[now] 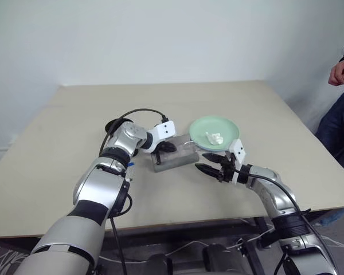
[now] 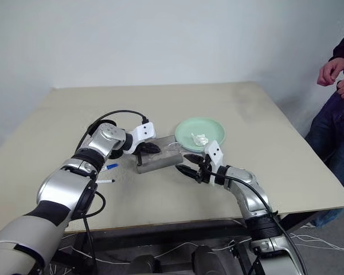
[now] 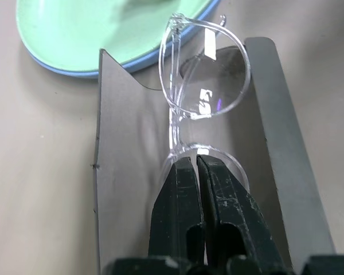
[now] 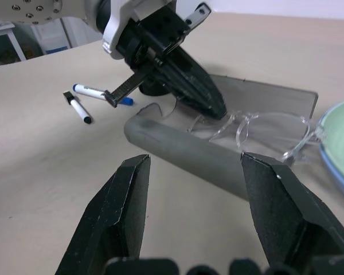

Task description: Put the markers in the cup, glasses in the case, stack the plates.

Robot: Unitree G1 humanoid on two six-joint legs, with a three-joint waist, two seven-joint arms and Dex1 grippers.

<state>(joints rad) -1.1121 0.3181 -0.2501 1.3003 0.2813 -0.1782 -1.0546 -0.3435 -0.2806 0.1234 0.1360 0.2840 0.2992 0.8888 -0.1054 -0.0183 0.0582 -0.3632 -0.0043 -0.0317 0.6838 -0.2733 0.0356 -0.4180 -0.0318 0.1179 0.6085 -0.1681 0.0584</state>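
Observation:
The glasses' far end sticks from the case toward the green plate; next my left gripper opens, grips the near lens [image 3: 221, 156] and pulls them back inside.
My left gripper [image 3: 198, 163] is shut just over the clear-framed glasses [image 3: 209, 86], which rest in the open grey case [image 3: 132, 172]. The case [image 1: 175, 154] lies at the table's middle. My right gripper [image 1: 208, 162] stands open just right of the case, with nothing between its fingers. A mint green plate [image 1: 223, 126] lies on a light blue plate whose rim [image 3: 74, 71] shows beneath it, right behind the case. Two markers, one blue-capped [image 2: 109, 167] and one dark-capped [image 2: 105, 181], lie on the table left of the case. The black cup is partly hidden behind my left arm.
A crumpled white scrap [image 1: 215, 137] rests on the green plate. A person [image 1: 339, 114] stands past the table's right edge, hands near the corner. The beige table [image 1: 264, 109] has free room at the back and right.

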